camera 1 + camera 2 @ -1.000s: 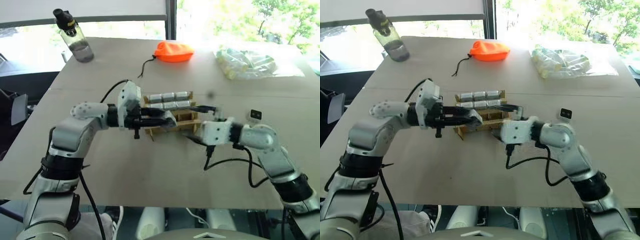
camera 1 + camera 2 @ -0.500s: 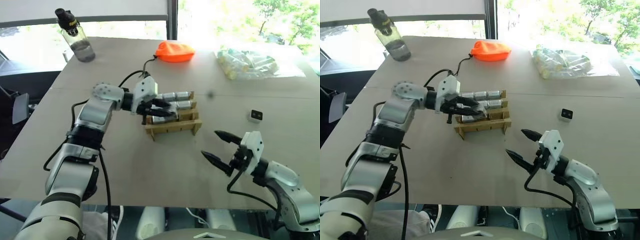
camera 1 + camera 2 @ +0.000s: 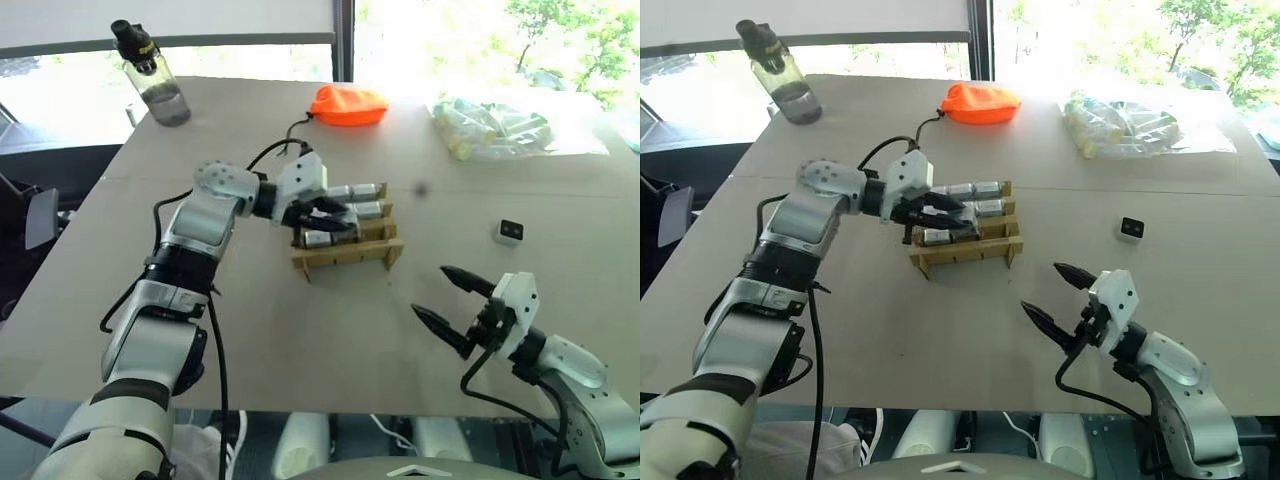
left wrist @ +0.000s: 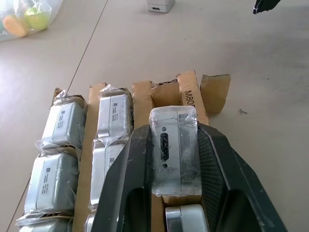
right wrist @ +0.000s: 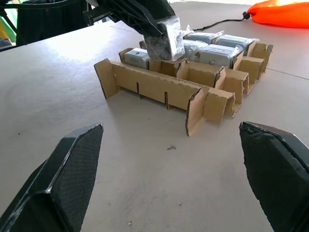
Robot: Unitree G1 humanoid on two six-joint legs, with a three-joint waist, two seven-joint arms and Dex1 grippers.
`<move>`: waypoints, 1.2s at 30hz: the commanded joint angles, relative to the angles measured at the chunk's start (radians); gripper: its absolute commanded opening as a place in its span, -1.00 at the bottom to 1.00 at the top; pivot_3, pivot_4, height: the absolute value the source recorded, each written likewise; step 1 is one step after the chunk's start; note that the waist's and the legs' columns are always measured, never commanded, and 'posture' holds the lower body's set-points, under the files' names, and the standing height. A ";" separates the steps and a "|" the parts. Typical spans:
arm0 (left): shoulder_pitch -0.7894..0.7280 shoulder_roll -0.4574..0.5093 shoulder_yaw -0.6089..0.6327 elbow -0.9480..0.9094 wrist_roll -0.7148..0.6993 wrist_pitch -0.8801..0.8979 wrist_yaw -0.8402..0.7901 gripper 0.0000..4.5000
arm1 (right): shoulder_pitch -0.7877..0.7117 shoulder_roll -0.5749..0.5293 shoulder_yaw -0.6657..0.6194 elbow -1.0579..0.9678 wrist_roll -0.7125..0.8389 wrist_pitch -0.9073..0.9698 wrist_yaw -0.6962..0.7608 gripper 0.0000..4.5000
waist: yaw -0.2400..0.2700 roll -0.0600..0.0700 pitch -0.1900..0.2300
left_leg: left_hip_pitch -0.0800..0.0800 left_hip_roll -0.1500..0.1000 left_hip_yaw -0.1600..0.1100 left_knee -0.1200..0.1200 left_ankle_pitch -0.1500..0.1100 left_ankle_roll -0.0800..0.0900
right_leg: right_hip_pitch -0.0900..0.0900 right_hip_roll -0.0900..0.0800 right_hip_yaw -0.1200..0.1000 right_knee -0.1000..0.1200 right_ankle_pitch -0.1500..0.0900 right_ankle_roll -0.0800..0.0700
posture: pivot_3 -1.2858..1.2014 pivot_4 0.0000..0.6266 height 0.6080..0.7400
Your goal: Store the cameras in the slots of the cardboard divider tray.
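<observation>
The robot's right gripper will next move to the loose camera beyond it and close on the camera's silver sides (image 3: pixel 509 234), with the camera's black front between the fingers.
The cardboard divider tray (image 3: pixel 345 256) lies mid-table, its two far rows filled with wrapped silver cameras (image 3: pixel 356 192). My left gripper (image 3: pixel 335 222) is shut on one plastic-wrapped camera (image 4: pixel 174 154), held upright just over the third row, where another camera (image 3: pixel 318 238) lies at the left end. The rest of that row (image 5: pixel 159 87) is bare. A loose camera (image 3: pixel 509 232) with a black face rests on the table to the right. My right gripper (image 3: pixel 432 291) hangs open and holds nothing, well short of the tray near the front right.
An orange pouch (image 3: pixel 348 104) with a black cord lies at the back centre. A clear bottle (image 3: pixel 150 72) stands back left, and a plastic bag (image 3: pixel 495 125) of items lies back right. Bare table (image 3: pixel 300 340) lies in front of the tray.
My right gripper has drawn back from the tray's front toward the near right edge, open. The left gripper moved further over the tray with the camera, then held nearly still.
</observation>
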 commanded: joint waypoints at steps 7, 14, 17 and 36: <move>0.011 -0.036 0.009 -0.031 0.004 0.034 0.049 -0.68 | -0.002 0.000 0.007 0.002 0.028 -0.037 -0.002 0.99 | 0.003 0.000 0.000 | 0.000 0.000 -0.001 0.000 0.000 0.000 | 0.000 0.000 -0.001 0.000 0.000 0.000 | 0.03 -0.52 0.78; 0.019 -0.038 0.018 -0.031 0.001 0.026 0.056 -0.68 | 0.002 -0.001 0.009 0.018 0.030 -0.051 -0.001 0.99 | 0.001 0.000 0.000 | -0.001 0.000 -0.001 0.000 0.000 0.000 | 0.000 0.000 -0.001 0.000 0.000 0.000 | 0.03 -0.52 0.78; 0.025 -0.030 0.019 -0.041 -0.006 0.034 0.044 -0.68 | 0.000 0.002 0.009 0.021 0.033 -0.056 -0.004 0.99 | 0.001 0.000 0.000 | -0.001 0.000 -0.001 0.000 0.000 0.000 | 0.000 0.000 -0.001 0.000 0.000 0.000 | 0.03 -0.52 0.78; 0.037 -0.007 -0.054 -0.004 0.093 0.001 0.042 -0.68 | 0.012 -0.004 0.016 0.012 0.052 -0.105 0.020 0.99 | -0.001 -0.001 0.000 | 0.000 0.000 0.000 0.000 0.000 0.000 | 0.000 0.000 0.000 0.000 0.000 0.000 | 0.03 -0.52 0.78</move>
